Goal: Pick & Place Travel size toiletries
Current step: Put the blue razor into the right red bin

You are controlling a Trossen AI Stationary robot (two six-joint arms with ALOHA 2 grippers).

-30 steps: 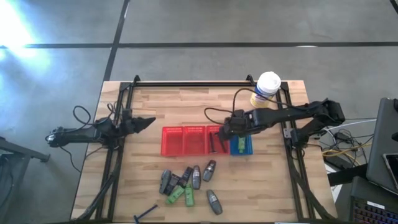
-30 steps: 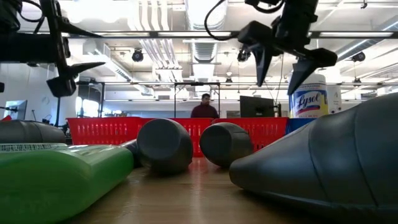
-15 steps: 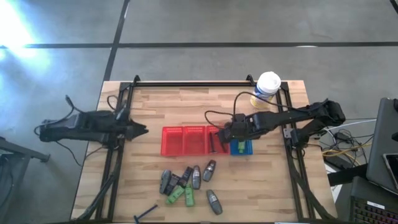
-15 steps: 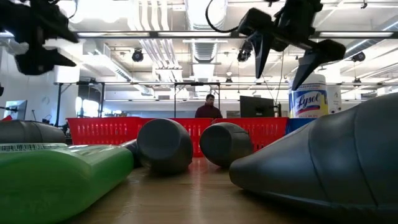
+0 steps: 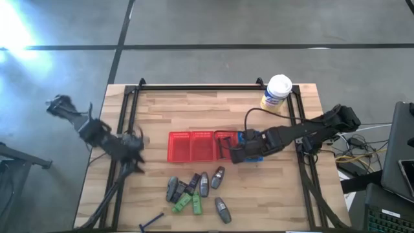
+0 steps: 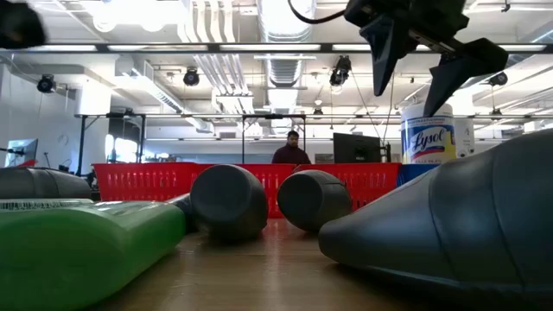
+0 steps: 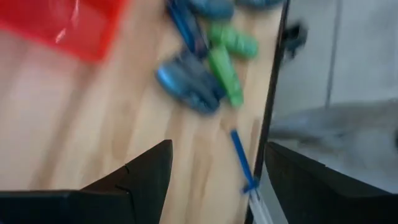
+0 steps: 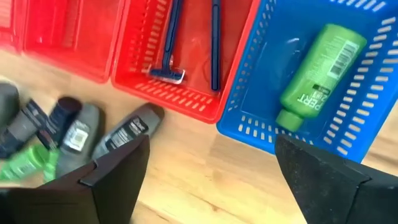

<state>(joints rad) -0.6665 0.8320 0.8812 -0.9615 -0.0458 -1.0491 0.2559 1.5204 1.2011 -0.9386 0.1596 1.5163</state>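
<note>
I will move my left gripper next to the thin razor stick at the table's near edge and close it on its handle (image 5: 147, 224) (image 7: 246, 172) beside the razor's head.
The toiletries lie in a loose cluster (image 5: 196, 189) on the wood near the table's near edge: grey oval bottles (image 8: 126, 133), green tubes (image 7: 225, 70) and dark packets. A thin razor stick (image 5: 152, 222) lies at the near edge. Two razor sticks (image 8: 169, 38) lie in the red basket (image 5: 192, 146), and a green tube (image 8: 317, 67) lies in the blue basket (image 5: 254, 154). My right gripper (image 5: 235, 154) hangs open and holds nothing, above where the two baskets meet. My left gripper (image 5: 138, 155) is open over the table's left part, blurred.
A yellowish wipes tub with a white lid (image 5: 277, 94) stands at the far right corner. A black frame rail (image 5: 207, 86) borders the table. Bare wood lies left of the red basket. A person (image 6: 291, 149) stands in the room beyond the table.
My left arm has swung fast from the table's left edge toward the near edge and turned, and now faces the cluster. My right gripper has moved toward the near edge, from over the red basket's right end to where the baskets meet, staying open. The toiletries have kept still.
</note>
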